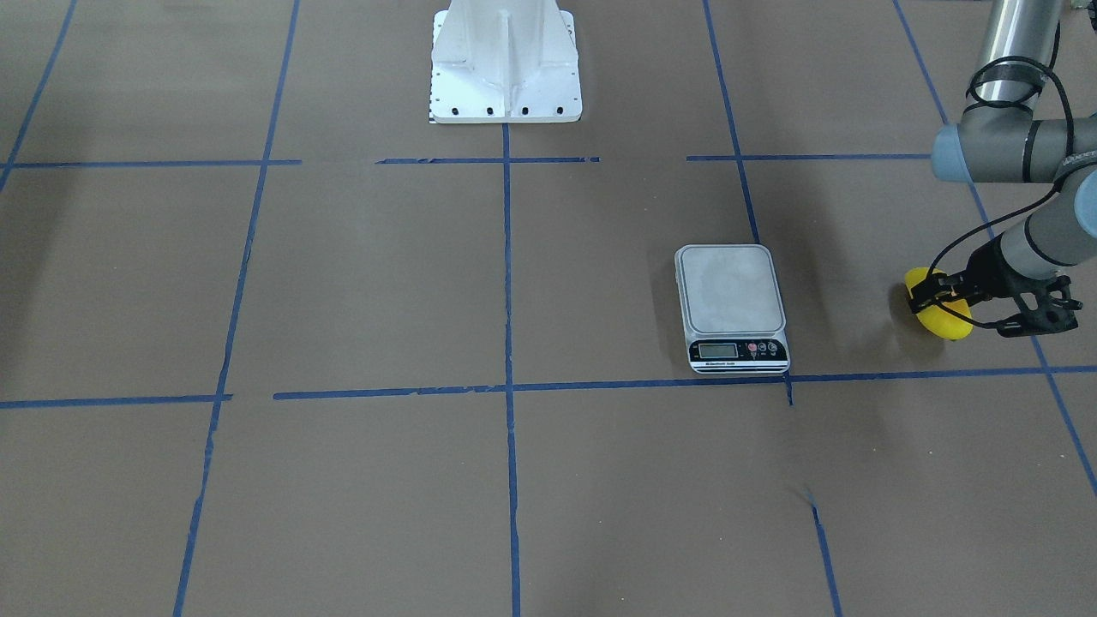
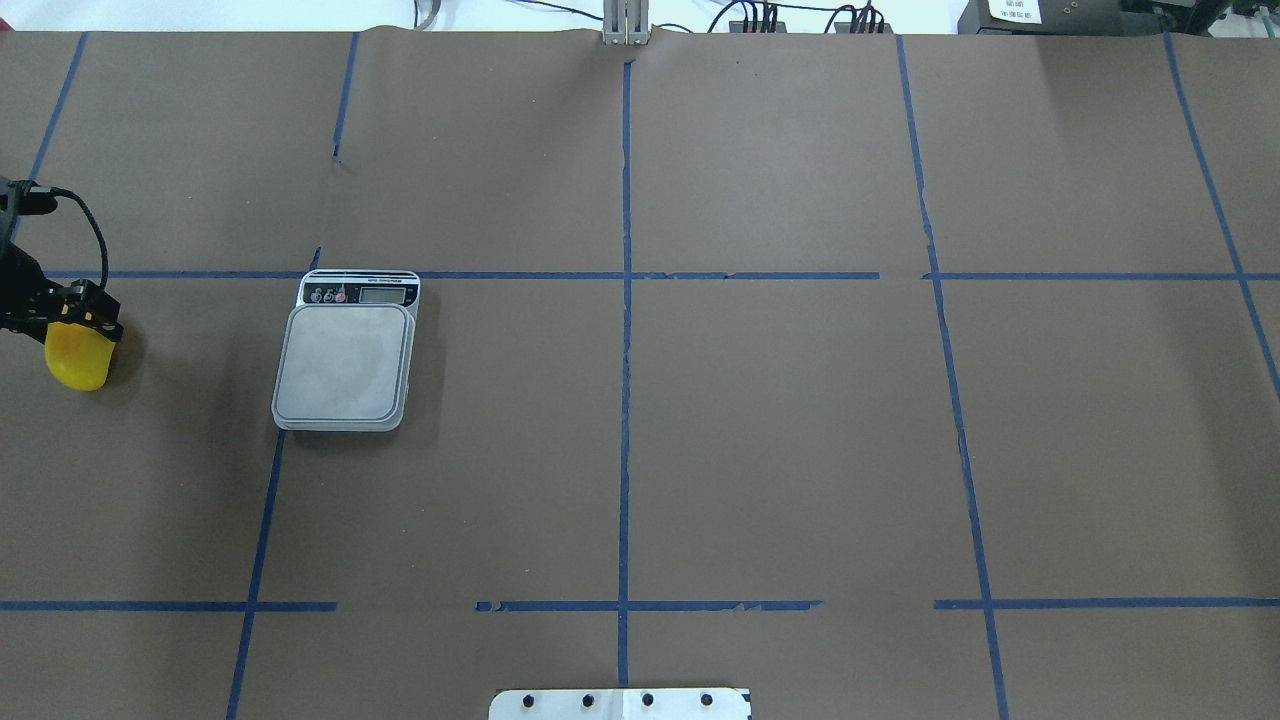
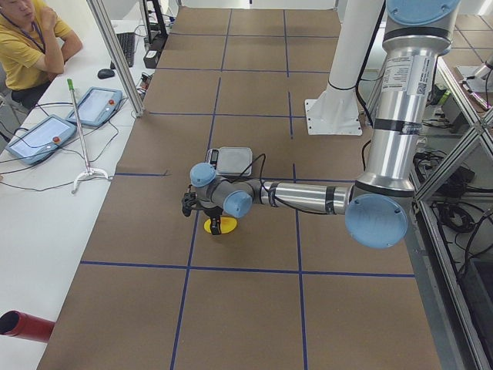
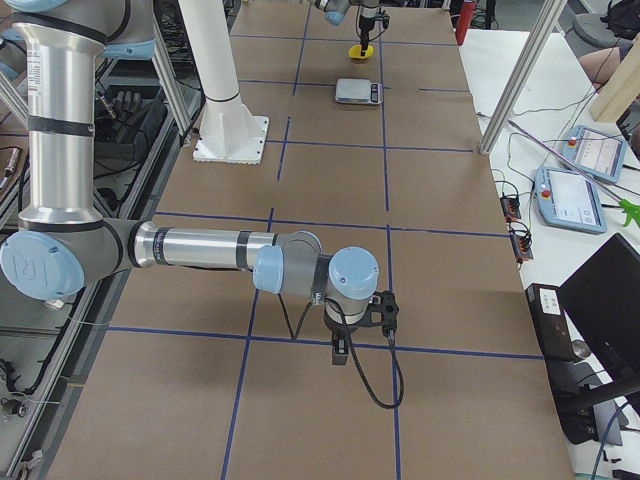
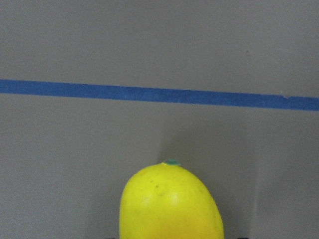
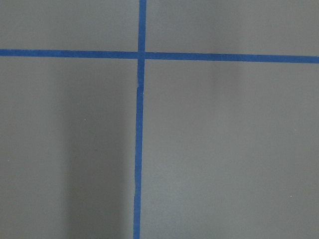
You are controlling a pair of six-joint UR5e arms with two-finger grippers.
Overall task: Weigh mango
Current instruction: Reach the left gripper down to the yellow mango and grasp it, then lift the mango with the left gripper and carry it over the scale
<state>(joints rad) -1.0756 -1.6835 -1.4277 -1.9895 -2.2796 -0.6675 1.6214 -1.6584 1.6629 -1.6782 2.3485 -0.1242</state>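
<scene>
My left gripper is going to set the mango down and let go of it on the scale's bare platform (image 1: 747, 308), close to the black button panel.
The mango (image 1: 943, 319) is bright yellow and sits at the table's far left end, low over the brown paper; it also shows in the overhead view (image 2: 75, 365) and fills the bottom of the left wrist view (image 5: 172, 204). My left gripper (image 1: 934, 291) is just starting to close around the mango's upper end. The scale (image 1: 730, 291) stands a short way to the side, toward the table's middle (image 2: 345, 365), with its platform bare. My right gripper (image 4: 345, 340) shows only in the exterior right view, far from both, and I cannot tell whether it is open.
The robot's white base (image 1: 506, 64) stands at the table's middle edge. Blue tape lines (image 2: 625, 300) divide the brown paper. An operator (image 3: 31, 46) sits beside the table with tablets (image 3: 92, 104).
</scene>
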